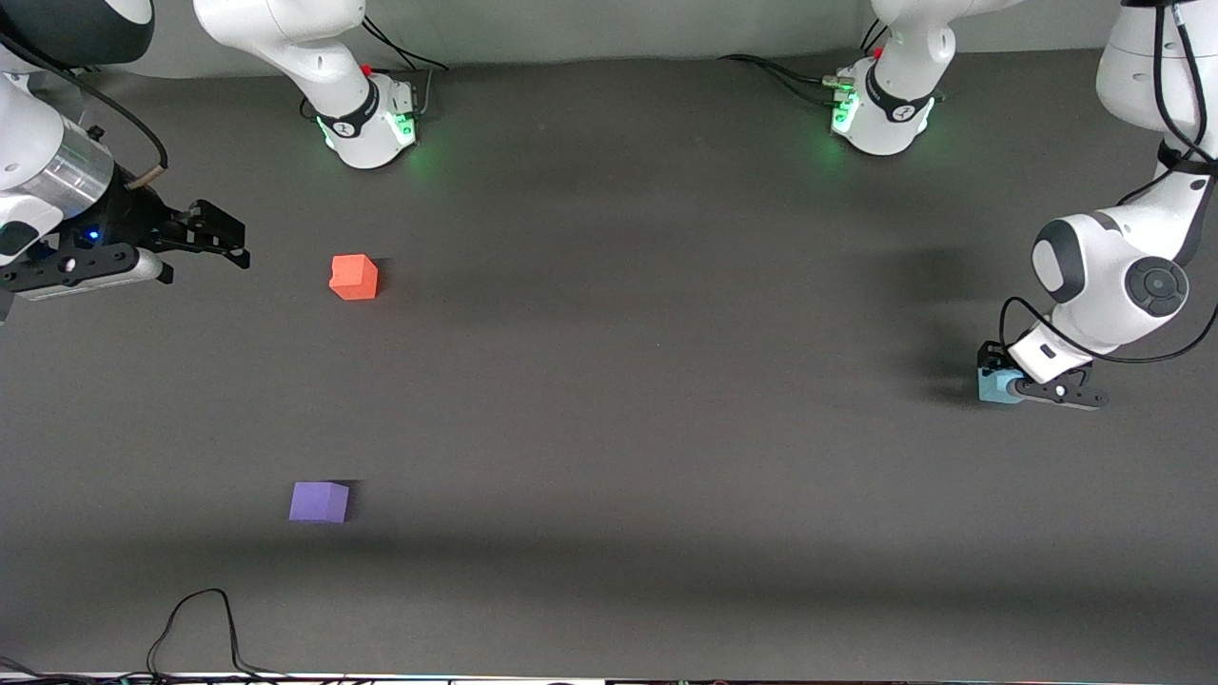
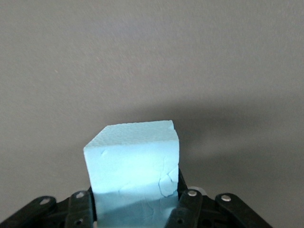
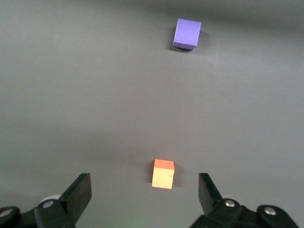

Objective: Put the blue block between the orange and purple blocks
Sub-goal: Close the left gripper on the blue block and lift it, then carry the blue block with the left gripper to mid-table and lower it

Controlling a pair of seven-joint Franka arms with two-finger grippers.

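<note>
My left gripper has the blue block. It will let go of it on the bare grey table about midway (image 1: 583, 321) between my two grippers.
The blue block (image 1: 995, 388) is a light sky-blue cube at the left arm's end of the table, low at the table surface. My left gripper (image 1: 1001, 379) is shut on it; in the left wrist view the block (image 2: 133, 161) fills the gap between the fingers of my left gripper (image 2: 135, 202). The orange block (image 1: 354, 277) and the purple block (image 1: 319, 501) sit toward the right arm's end, the purple one nearer to the front camera. My right gripper (image 1: 226, 240) hangs open and empty beside the orange block, and the right wrist view shows my right gripper (image 3: 145, 187), the orange block (image 3: 163, 174) and the purple block (image 3: 187, 33).
The dark grey table (image 1: 618, 400) stretches bare between the blue block and the other two. The arm bases (image 1: 371, 124) (image 1: 880, 114) stand along the edge farthest from the front camera. A black cable (image 1: 200, 628) loops over the near edge at the right arm's end.
</note>
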